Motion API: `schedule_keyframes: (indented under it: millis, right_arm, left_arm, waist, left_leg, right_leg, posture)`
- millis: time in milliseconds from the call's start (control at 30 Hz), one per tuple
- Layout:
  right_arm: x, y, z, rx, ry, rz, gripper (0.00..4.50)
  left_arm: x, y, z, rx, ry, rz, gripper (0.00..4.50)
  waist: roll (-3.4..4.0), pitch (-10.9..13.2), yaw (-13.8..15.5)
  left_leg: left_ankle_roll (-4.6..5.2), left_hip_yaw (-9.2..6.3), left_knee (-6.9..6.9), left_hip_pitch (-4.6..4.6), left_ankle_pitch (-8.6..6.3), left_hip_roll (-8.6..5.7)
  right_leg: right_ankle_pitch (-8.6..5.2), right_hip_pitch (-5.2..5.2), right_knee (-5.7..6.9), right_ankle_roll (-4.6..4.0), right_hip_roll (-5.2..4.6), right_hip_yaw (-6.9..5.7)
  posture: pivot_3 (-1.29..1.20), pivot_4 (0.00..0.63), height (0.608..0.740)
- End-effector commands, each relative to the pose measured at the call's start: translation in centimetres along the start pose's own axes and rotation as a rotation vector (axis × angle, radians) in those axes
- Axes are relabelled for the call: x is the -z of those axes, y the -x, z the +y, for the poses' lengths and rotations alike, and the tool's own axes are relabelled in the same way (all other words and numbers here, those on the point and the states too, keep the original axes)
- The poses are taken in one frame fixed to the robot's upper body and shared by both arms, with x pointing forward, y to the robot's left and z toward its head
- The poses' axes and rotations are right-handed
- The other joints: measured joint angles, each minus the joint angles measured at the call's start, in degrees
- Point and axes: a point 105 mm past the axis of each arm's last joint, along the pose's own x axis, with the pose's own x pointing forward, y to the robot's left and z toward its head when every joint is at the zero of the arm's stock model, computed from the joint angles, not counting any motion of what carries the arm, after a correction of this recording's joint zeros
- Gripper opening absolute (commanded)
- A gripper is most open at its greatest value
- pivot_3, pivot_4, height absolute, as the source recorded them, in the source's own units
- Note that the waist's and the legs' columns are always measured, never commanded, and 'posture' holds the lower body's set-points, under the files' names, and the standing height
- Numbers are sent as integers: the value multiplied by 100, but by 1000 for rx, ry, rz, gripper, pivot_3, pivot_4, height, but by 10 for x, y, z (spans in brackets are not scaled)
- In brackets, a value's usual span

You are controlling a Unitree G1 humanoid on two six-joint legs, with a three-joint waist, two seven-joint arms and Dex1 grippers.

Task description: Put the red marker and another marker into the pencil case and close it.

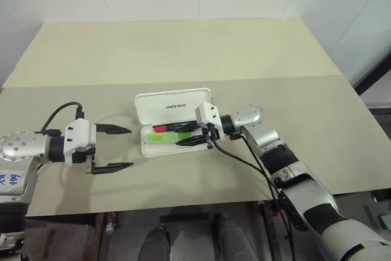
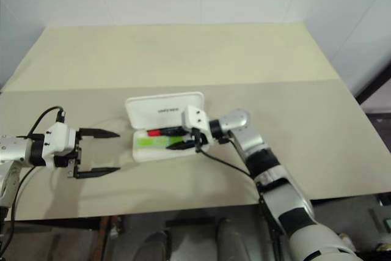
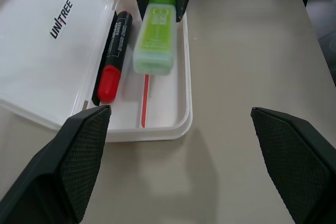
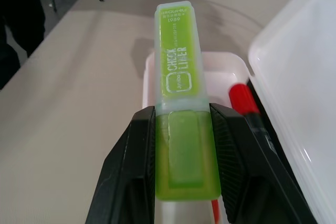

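The green highlighter, now beside the red marker, will be let go by my right gripper in the pencil case (image 1: 167,146) (image 4: 170,124), along the tray's front rim opposite the lid.
The white pencil case (image 1: 146,150) lies open on the table, its lid (image 1: 173,106) tilted up at the back. The red marker (image 1: 162,128) lies in the tray along the hinge side, red cap toward my left arm. My right gripper (image 1: 187,136) reaches in from the right and is shut on the lime cap end of the green highlighter (image 4: 178,77). That marker points along the tray beside the red one (image 3: 113,56). Whether it rests on the tray floor I cannot tell. My left gripper (image 1: 129,148) stands open just left of the case, with nothing between its fingers.
The beige table (image 1: 201,53) stretches far behind the case, with a seam running across it. Its front edge (image 1: 183,203) is close below the case. A black cable (image 1: 244,160) trails from my right wrist over the table.
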Motion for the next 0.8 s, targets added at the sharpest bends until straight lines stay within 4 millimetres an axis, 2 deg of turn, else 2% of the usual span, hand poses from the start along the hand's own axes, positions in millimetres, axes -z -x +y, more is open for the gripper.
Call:
schedule_keyframes:
  millis: [33,333,800]
  right_arm:
    - [-8,-10,2,-44,43,-13,1112]
    - [-1,-26,3,-68,33,2,1112]
    - [3,-11,-11,-41,44,37,1112]
  left_arm:
    - [-6,3,3,-24,-27,-11,4500]
    - [-7,0,1,-28,-21,-23,4500]
    - [-6,1,-3,-41,-11,-22,4500]
  waist:
    - [0,0,-3]
    - [1,0,-6]
    - [2,1,-14]
  left_leg:
    - [0,0,1,0,0,0]
    - [0,0,3,1,0,0]
    - [0,0,2,1,0,0]
  right_leg:
    - [0,0,0,0,0,0]
    - [-2,-4,4,-2,1,0]
    - [-3,-6,5,-3,1,0]
  posture:
    - [0,150,740]
    - [0,150,740]
    - [0,150,740]
